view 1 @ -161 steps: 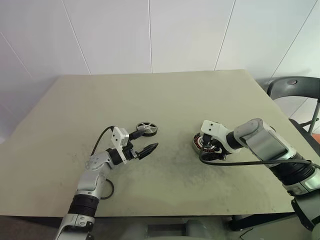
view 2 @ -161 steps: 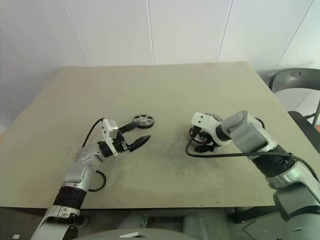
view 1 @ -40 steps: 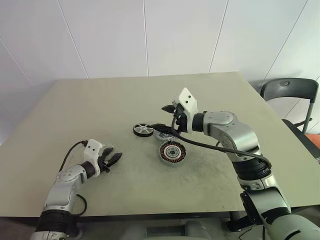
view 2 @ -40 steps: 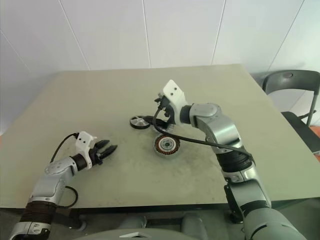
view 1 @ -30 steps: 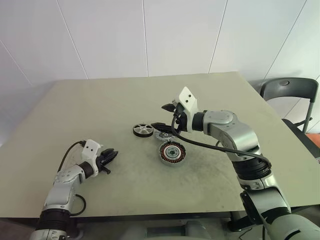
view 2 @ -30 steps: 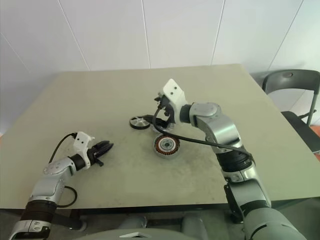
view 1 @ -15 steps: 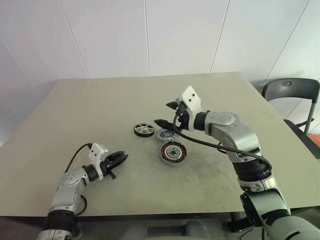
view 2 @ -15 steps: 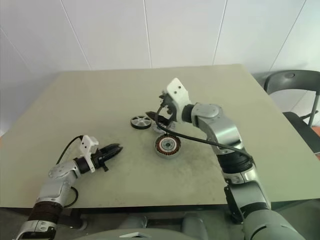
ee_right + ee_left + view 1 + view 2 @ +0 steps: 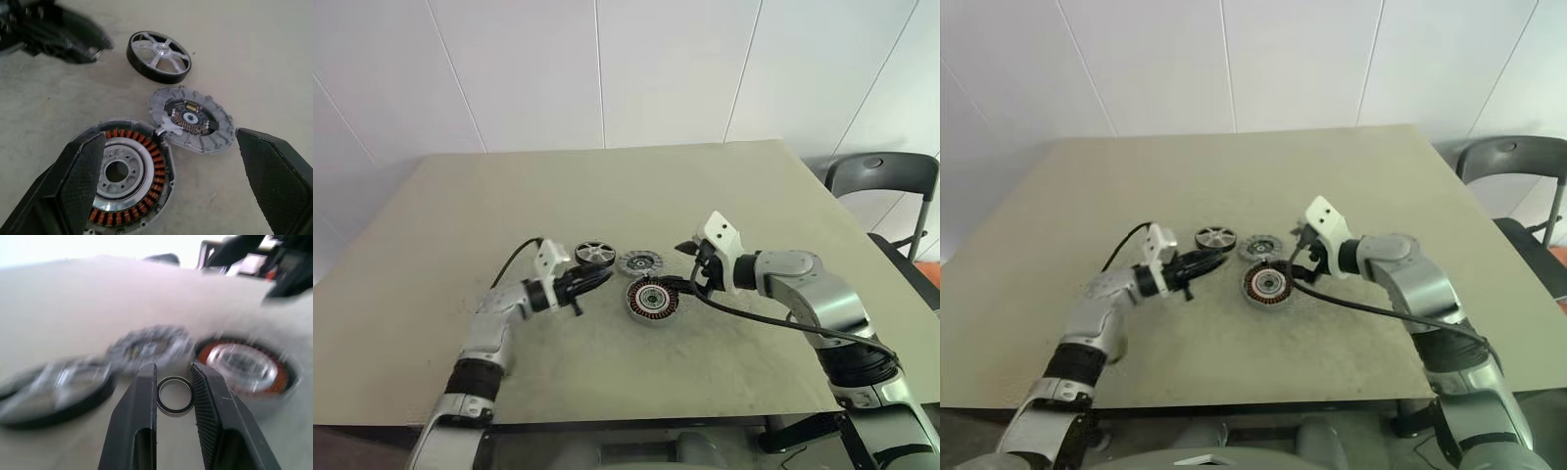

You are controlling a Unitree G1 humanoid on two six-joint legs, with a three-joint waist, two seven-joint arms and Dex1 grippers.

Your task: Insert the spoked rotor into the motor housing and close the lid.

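Note:
The small metal ring will leave my left gripper's hold on the silver middle part inside the motor housing's copper windings (image 9: 653, 298) (image 9: 242, 363).
The spoked rotor (image 9: 595, 254), a small wheel with a black rim, lies flat on the table. Just to its right lies the grey scalloped lid (image 9: 639, 262), and in front of that the motor housing (image 9: 652, 299) with copper windings, open on top. My left gripper (image 9: 603, 277) hovers low, just in front of the rotor and left of the housing. In the left wrist view it (image 9: 173, 368) is shut on a small thin metal ring (image 9: 174, 412). My right gripper (image 9: 677, 266) stands wide open just right of the housing and lid, holding nothing.
The parts sit near the middle of a wide beige table (image 9: 509, 196) with bare surface all around. A black chair (image 9: 886, 181) stands off the table's right edge. Cables trail from both wrists.
My left gripper has swung right and up from the table's left front to the parts, carrying the ring. My right gripper has drawn back right and lower, away from above the lid.

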